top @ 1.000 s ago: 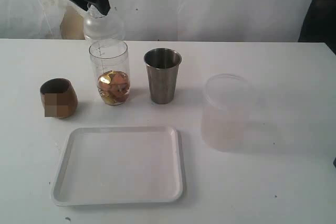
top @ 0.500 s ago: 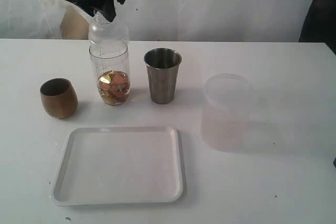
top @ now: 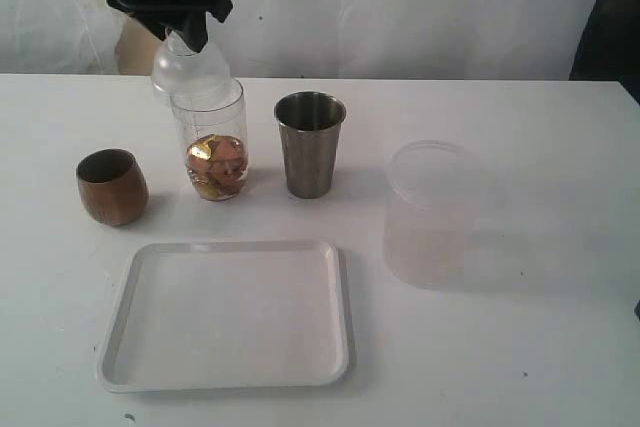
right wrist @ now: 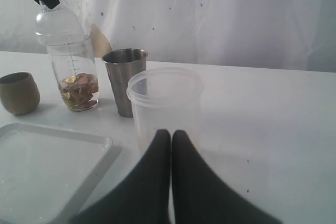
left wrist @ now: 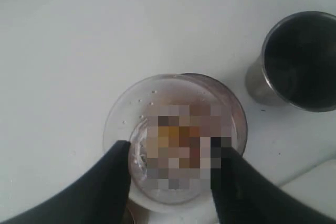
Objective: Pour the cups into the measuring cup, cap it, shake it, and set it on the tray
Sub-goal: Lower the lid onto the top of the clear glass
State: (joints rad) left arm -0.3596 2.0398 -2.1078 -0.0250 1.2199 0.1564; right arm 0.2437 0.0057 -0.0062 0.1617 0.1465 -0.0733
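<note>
Next, I release the clear dome cap, now off-centre at the cup's mouth, from my left gripper squarely on the opening of the measuring cup (top: 213, 89) (left wrist: 190, 132).
The measuring cup (top: 208, 142) stands upright on the table with brown and gold pieces in its bottom. My left gripper (top: 186, 31) is shut on the neck of the clear dome cap (top: 190, 67). The cap sits at the cup's mouth, off-centre to the left. In the left wrist view the cap (left wrist: 157, 103) lies between my black fingers (left wrist: 113, 182). The wooden cup (top: 112, 187), steel tumbler (top: 310, 144) and frosted cup (top: 428, 212) stand upright. The tray (top: 228, 377) lies in front. My right gripper (right wrist: 170, 136) is shut on nothing, well to the right of the frosted cup (right wrist: 165, 103), at the picture's edge.
The white table runs back to a white cloth backdrop. The steel tumbler (left wrist: 299, 61) stands close beside the measuring cup (right wrist: 76, 77). The wooden cup (right wrist: 18, 93) is on its other side. The tray's rim (right wrist: 100, 142) lies near the frosted cup.
My left gripper has brought the cap down from above the measuring cup onto its mouth, then shifted it slightly left. Everything else has stayed put.
</note>
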